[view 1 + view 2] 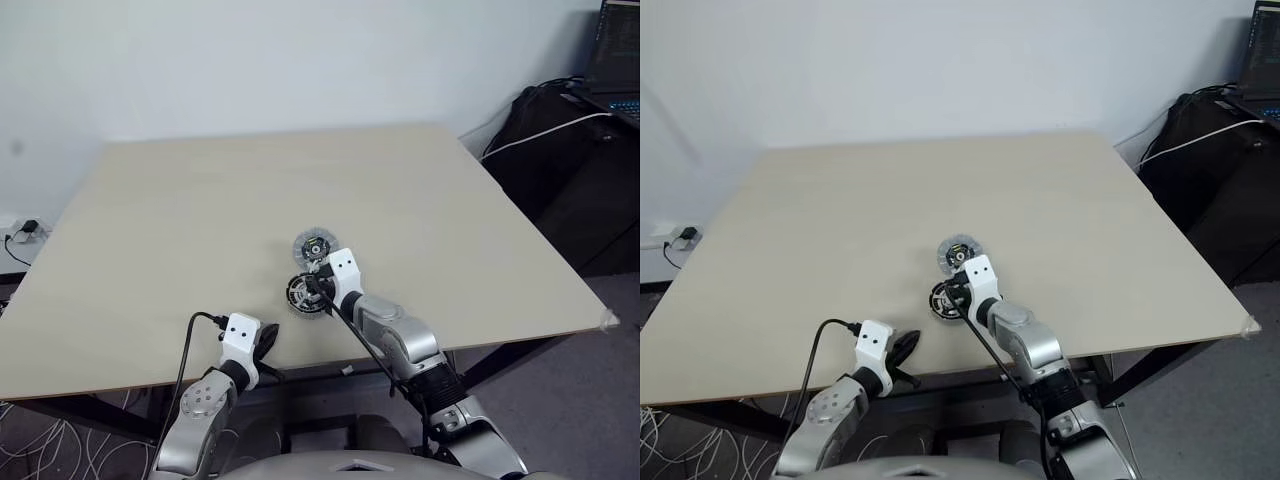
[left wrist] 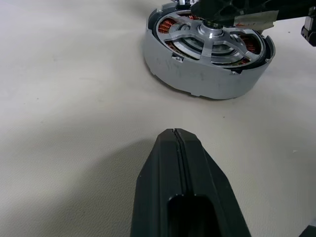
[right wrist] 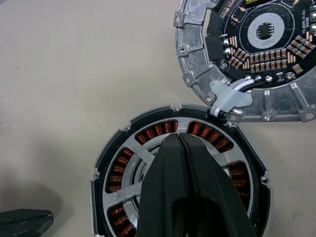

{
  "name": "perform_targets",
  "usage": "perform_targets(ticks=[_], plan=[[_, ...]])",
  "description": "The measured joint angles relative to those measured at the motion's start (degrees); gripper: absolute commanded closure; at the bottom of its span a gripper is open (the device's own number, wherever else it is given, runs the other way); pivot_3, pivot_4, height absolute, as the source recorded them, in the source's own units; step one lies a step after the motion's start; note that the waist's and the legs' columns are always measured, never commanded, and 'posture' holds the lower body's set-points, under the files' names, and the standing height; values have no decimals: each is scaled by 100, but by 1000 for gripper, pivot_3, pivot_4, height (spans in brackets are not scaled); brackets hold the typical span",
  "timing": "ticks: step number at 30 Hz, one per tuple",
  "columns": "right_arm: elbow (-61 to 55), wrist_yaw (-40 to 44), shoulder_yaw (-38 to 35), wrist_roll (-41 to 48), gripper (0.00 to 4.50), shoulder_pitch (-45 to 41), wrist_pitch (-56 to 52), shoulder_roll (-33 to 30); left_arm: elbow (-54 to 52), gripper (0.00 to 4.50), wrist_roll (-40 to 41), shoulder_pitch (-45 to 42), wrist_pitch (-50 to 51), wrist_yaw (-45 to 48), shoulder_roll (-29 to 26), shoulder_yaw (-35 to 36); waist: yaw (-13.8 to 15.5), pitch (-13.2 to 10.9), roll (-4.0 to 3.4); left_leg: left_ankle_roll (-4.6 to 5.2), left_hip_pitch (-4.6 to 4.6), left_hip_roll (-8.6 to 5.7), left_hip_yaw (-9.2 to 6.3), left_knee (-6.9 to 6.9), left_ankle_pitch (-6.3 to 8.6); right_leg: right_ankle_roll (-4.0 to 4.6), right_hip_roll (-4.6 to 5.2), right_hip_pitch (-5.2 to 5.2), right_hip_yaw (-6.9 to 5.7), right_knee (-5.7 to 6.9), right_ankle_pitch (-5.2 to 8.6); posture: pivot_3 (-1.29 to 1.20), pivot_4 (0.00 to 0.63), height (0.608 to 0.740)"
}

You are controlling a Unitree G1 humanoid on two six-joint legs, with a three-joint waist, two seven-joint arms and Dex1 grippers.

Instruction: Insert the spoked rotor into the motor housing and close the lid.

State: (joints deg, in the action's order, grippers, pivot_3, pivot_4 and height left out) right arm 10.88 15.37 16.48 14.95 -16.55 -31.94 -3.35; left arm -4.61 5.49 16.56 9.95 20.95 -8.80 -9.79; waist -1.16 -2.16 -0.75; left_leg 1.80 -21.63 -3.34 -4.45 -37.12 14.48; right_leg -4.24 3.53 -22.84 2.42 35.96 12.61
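Observation:
My right gripper should back off and take the housing by its near rim [image 1: 318, 312], as it is shut over the middle of the rotor and the lid is beyond the housing.
The motor housing [image 3: 109, 148] lies flat on the table near the front middle, its copper windings visible. The spoked rotor [image 3: 132, 150] sits inside it, silver spokes facing up. My right gripper [image 3: 176, 139] is shut, with its tips over the rotor's hub and nothing seen between them. The lid [image 3: 197, 79] lies just beyond the housing and touches its rim. Its black face is up, and a white wire runs from it to the housing. My left gripper [image 2: 175, 134] is shut and empty. It rests low by the table's front edge, to the left of the housing [image 1: 300, 293].
The beige table [image 1: 200, 220] has its front edge right by both arms. A black bag with a white cable [image 1: 560, 130] and a laptop [image 1: 620, 50] stand off the table's right side. A wall socket [image 1: 25, 232] is at the far left.

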Motion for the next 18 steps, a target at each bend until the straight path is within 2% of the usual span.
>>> perform_targets(ticks=[7,10,13,17,18], plan=[[-61,7,-36,-194,4476,95,-40,1,0,4500,0,2,-2,-2,23,6,5,37,0,-9,7,0,0,-2,5,-15,1,9,0,1,10,0,0,740],[-320,267,58,-250,4476,200,9,-193,0,4500,0,2,-2,0,22,9,2,35,-2,-7,5,-2,0,-5,4,-17,1,8,1,1,9,0,0,740],[-792,770,300,-358,4476,125,-2,-659,0,4500,2,-2,-2,7,20,13,-4,33,-4,0,5,-2,0,-5,0,-17,0,6,0,1,9,0,0,740],[-1207,1644,882,-687,4476,-395,-100,-1426,0,4500,13,-35,-1,23,30,7,-4,34,-1,0,6,0,-1,-8,-1,-17,-2,8,-4,3,9,0,0,740],[-1223,1856,1031,-768,4301,-529,-111,-1560,0,4500,14,-37,0,24,35,7,-1,34,-1,0,6,0,-1,-8,-1,-16,-2,8,-5,3,9,0,0,740]])
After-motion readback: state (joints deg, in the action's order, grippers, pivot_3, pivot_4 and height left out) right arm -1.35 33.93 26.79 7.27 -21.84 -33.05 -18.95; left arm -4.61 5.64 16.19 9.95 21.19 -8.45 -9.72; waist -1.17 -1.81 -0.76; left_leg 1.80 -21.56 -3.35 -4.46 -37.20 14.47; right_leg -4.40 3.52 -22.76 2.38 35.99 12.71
